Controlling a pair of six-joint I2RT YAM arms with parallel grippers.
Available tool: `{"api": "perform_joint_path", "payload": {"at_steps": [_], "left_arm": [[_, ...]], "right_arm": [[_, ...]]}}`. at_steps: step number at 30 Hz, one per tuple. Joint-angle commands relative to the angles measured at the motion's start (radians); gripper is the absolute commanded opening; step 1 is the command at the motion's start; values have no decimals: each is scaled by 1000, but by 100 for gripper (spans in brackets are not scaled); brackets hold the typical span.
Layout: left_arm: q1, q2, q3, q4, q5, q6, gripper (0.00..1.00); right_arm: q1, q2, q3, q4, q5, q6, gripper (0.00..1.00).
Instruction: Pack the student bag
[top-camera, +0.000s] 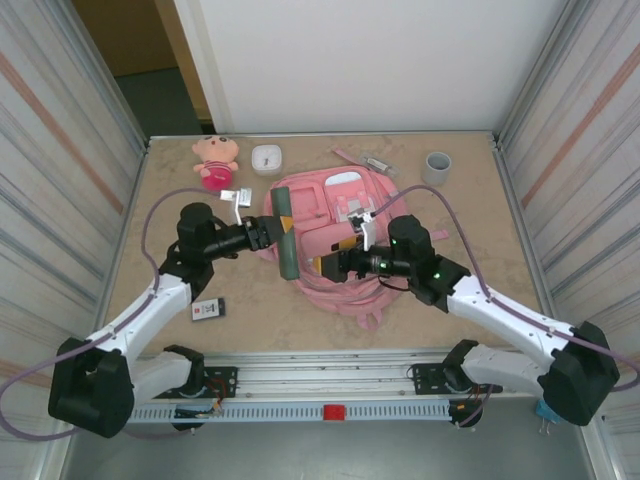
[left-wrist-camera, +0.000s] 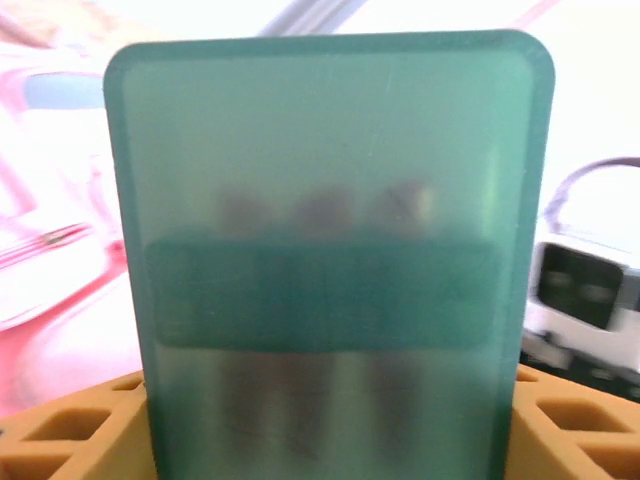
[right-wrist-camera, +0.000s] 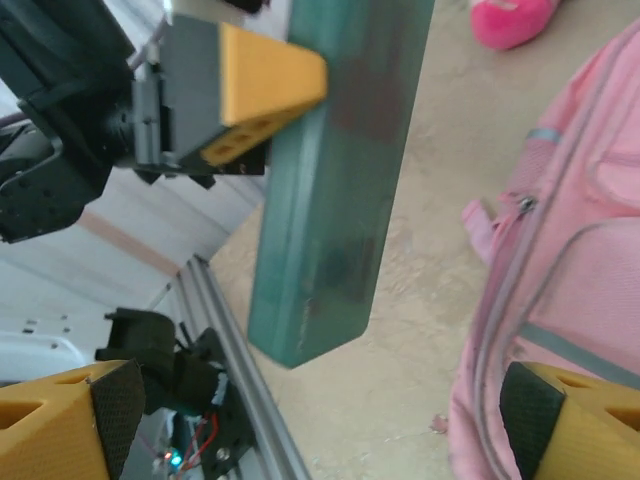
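The robot's left gripper should release the translucent green box, now held just above the bag's edge, above the student bag's front pockets (top-camera: 314, 231), between the fingers of the right gripper.
The student bag (top-camera: 345, 245) is a big pink backpack lying flat mid-table, front pockets up. My left gripper (top-camera: 282, 232) is shut on a translucent green box (top-camera: 286, 238) with dark pen-like shapes inside, held just above the bag's left edge. In the left wrist view the green box (left-wrist-camera: 330, 250) stands between my orange fingers (left-wrist-camera: 70, 425). My right gripper (top-camera: 327, 265) hovers open over the bag's near-left part, close to the box's near end. In the right wrist view the green box (right-wrist-camera: 330, 190) hangs ahead of my spread fingertips (right-wrist-camera: 560, 420), clear of them, with the bag (right-wrist-camera: 580, 270) at right.
A pink plush doll (top-camera: 215, 160) and a white item (top-camera: 235, 196) lie at the back left. A pink strap with a small object (top-camera: 365, 160) and a grey cup (top-camera: 436, 167) sit behind the bag. A small, mostly white box with a black end (top-camera: 208, 310) lies front left.
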Motion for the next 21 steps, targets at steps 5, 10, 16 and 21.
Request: {"api": "perform_joint_path", "payload": {"at_steps": [5, 10, 16, 21], "left_arm": [[-54, -59, -17, 287, 33, -157, 59], [-94, -57, -16, 336, 14, -198, 58], [-135, -45, -6, 351, -7, -203, 58], [-135, -48, 1, 246, -43, -153, 65]], "right_arm": [[-1, 93, 104, 125, -212, 38, 91], [12, 143, 130, 211, -276, 55, 91], [6, 166, 156, 246, -311, 56, 79], [-23, 125, 126, 241, -290, 72, 51]]}}
